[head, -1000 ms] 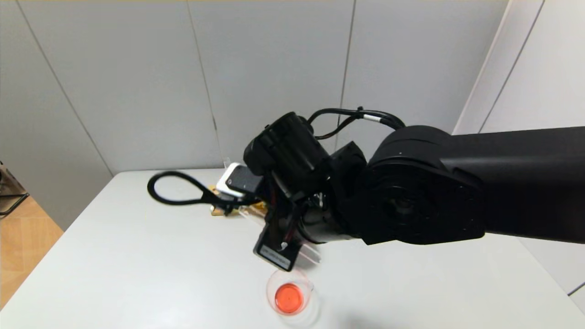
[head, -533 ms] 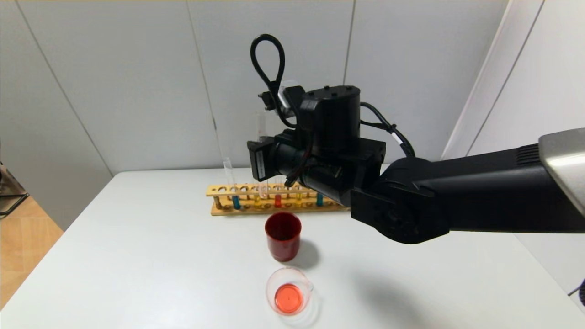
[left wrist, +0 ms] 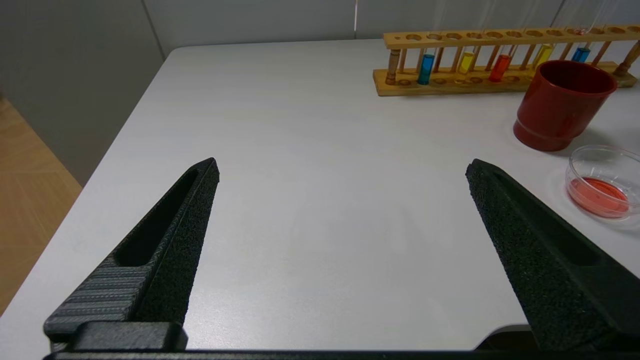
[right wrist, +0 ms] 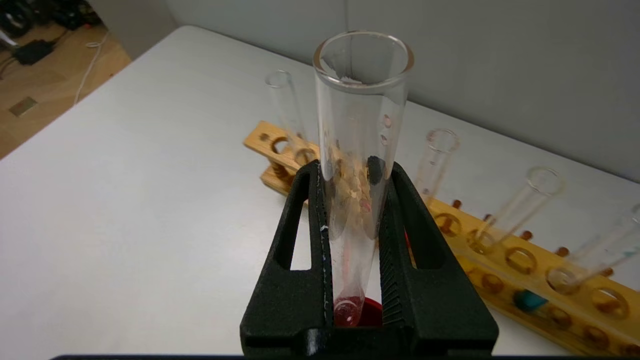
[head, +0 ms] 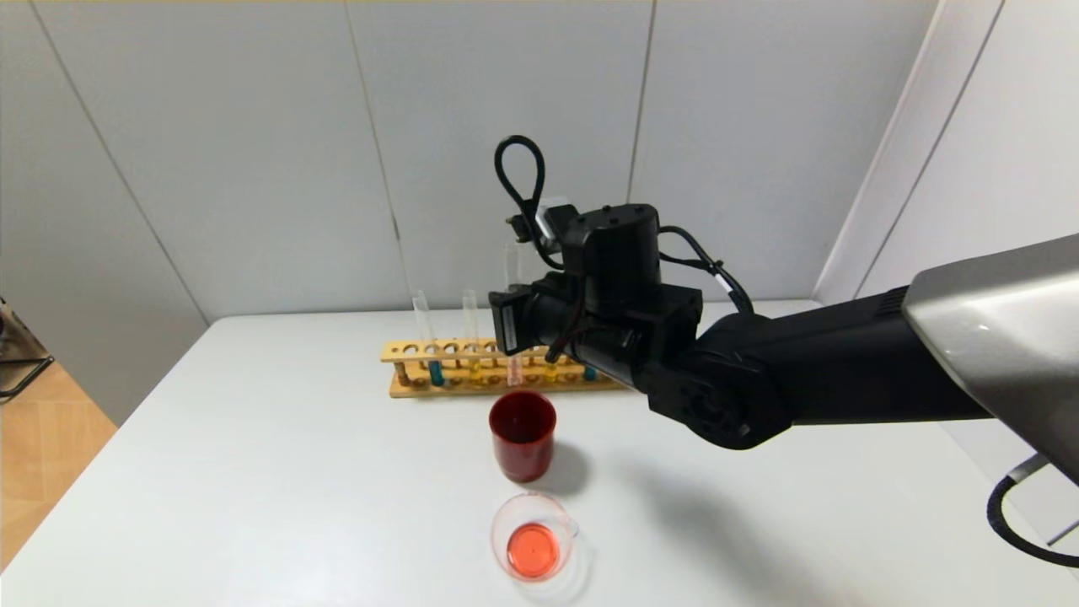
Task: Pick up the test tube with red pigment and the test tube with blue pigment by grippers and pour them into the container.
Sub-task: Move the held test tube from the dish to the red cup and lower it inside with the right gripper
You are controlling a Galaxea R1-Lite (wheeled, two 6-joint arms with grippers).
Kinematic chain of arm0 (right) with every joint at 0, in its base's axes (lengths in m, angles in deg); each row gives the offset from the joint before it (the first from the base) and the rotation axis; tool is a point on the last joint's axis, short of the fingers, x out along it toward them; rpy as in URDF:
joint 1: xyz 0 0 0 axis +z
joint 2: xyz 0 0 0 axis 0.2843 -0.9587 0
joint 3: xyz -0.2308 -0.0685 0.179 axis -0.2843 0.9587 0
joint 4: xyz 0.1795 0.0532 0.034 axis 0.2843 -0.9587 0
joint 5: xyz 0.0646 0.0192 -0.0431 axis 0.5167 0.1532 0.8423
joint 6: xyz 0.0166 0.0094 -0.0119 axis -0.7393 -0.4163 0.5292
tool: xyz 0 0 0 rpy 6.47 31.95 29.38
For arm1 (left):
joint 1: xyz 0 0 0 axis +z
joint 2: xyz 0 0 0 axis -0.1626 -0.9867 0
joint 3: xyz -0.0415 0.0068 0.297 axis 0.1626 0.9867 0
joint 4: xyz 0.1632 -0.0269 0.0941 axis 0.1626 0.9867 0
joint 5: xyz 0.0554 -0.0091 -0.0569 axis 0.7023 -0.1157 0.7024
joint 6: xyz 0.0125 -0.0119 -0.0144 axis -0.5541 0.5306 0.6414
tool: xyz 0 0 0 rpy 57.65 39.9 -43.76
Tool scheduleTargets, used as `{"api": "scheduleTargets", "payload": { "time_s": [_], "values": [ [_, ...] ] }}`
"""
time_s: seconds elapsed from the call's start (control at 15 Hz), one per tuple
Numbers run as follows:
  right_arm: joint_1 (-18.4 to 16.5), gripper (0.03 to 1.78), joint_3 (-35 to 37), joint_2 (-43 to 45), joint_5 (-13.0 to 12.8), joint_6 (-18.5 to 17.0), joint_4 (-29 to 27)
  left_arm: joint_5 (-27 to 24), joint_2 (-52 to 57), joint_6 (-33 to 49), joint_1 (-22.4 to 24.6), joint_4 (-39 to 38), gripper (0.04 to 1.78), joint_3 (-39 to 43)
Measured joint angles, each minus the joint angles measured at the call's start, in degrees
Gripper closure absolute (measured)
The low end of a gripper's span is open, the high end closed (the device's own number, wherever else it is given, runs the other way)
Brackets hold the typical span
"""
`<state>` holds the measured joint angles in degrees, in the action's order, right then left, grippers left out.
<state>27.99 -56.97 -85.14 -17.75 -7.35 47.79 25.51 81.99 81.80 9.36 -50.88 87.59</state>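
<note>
The test tube with red pigment, now hanging just above the cup, will be let go by my right gripper inside the dark red cup [head: 521, 421] [right wrist: 370, 314] before the rack.
My right gripper [head: 511, 327] [right wrist: 352, 170] is shut on the test tube with red pigment [head: 512, 270] [right wrist: 360, 100]. The tube stands upright and is nearly empty, with a red trace at its base. It hangs just above a dark red cup [head: 523, 438], in front of the rack. The test tube with blue pigment [head: 435, 371] [left wrist: 426, 67] stands in the rack near its left end. The container [head: 499, 524] [left wrist: 575, 172], at the table's front, holds red liquid. My left gripper [left wrist: 344, 167] is open over bare table, out of the head view.
The wooden rack [head: 405, 350] [left wrist: 400, 82] runs along the back of the table and holds yellow tubes, another blue one and a red one [left wrist: 500, 67]. The dark red cup [left wrist: 560, 115] stands between rack and container. The table's left edge [left wrist: 125, 120] drops to the floor.
My right gripper rose from its tipped pose low over the container, turned the tube upright and moved back toward the rack. It then came down a little. The left gripper's earlier state is not shown.
</note>
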Motion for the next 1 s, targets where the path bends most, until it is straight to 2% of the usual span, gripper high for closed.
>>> {"api": "scheduleTargets", "payload": {
  "time_s": [0.2, 0.47, 0.8, 1.0],
  "values": [
    [-0.7, 1.46, 1.0, -0.1, 0.0, -2.1, 0.0, 0.0, 0.0, 0.0, 0.0, 0.0, 0.07, 0.0],
    [-1.2, 1.46, 4.7, 0.0, 0.0, -2.2, 0.0, 0.0, 0.0, 0.0, 0.0, 0.0, 0.07, 0.0],
    [-0.9, 1.46, 5.7, -1.4, 0.3, -1.9, 0.0, 0.0, 0.0, 0.1, 0.0, 0.0, 0.07, 0.0],
    [-0.4, 1.46, 5.7, -2.8, 1.7, -1.3, 0.0, 0.0, 0.0, 0.0, 0.0, 0.0, 0.07, 0.0]
  ]
}}
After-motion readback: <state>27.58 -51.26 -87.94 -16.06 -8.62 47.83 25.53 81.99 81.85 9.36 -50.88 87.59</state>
